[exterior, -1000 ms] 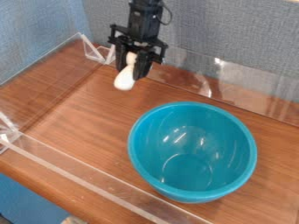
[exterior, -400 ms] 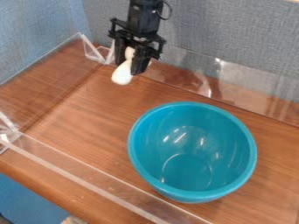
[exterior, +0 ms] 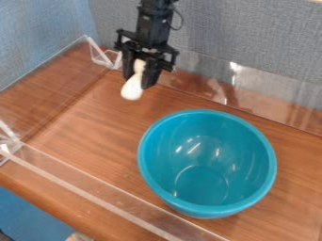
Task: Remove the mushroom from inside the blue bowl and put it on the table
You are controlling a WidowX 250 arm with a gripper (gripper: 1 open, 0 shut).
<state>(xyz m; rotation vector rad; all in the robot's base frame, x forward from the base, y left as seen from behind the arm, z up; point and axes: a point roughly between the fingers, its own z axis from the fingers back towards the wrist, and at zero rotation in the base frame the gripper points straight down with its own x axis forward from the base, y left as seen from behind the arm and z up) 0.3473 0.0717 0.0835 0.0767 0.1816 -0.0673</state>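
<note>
Next, my gripper lets go of the mushroom on the bare wood (exterior: 123,108) next to the far rim of the blue bowl.
The blue bowl (exterior: 206,162) sits at the front right of the table (exterior: 75,122), with nothing inside it. My gripper (exterior: 146,71) hangs pointing down over the far left part of the table, behind the bowl. It is shut on the mushroom (exterior: 132,87), whose cream-white stem sticks out below the black fingers just above the wood. The cap is hidden between the fingers.
A low clear acrylic wall (exterior: 75,179) runs around the table's edges, with a panel (exterior: 233,80) at the back. A blue-grey fabric backdrop (exterior: 251,28) stands behind the arm.
The gripper with the mushroom has barely shifted; it dipped slightly compared with the frame before. The bowl has stayed put.
</note>
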